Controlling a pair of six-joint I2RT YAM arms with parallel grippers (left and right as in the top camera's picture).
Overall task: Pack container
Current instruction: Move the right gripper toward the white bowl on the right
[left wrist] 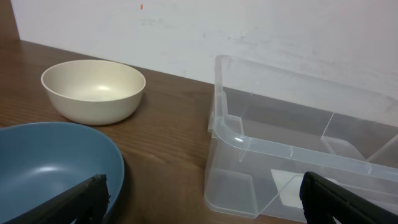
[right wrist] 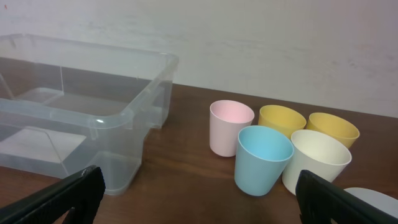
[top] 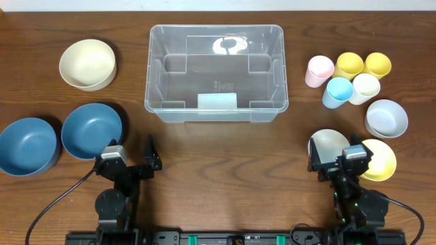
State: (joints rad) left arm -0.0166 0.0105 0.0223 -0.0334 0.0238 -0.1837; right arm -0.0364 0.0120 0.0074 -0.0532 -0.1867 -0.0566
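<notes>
The robot's right gripper should next grab the pale bowl nearer the container, closing on the bowl's rim (top: 347, 151) that faces the yellow bowl.
The clear container (top: 155, 68) stands empty at the back centre of the table, with a white label showing through its near wall. My left gripper (top: 129, 158) is open near the front edge, left of centre, with nothing between its fingers. In the left wrist view the left gripper (left wrist: 202, 199) faces the container's near left corner (left wrist: 249, 144) and a blue bowl (left wrist: 50, 168). My right gripper (top: 340, 160) is open at the front right and holds nothing. The right wrist view has the right gripper (right wrist: 199, 196) facing the container's right end (right wrist: 112, 118) and the cups.
A cream bowl (top: 87, 64) sits back left, with two blue bowls (top: 92, 130) (top: 27, 145) in front of it. Several cups stand back right: pink (top: 319, 71), two yellow (top: 349, 65) (top: 377, 65), light blue (top: 337, 92), white (top: 364, 88). Pale bowls (top: 386, 118) (top: 329, 145) and a yellow bowl (top: 381, 162) flank the right gripper.
</notes>
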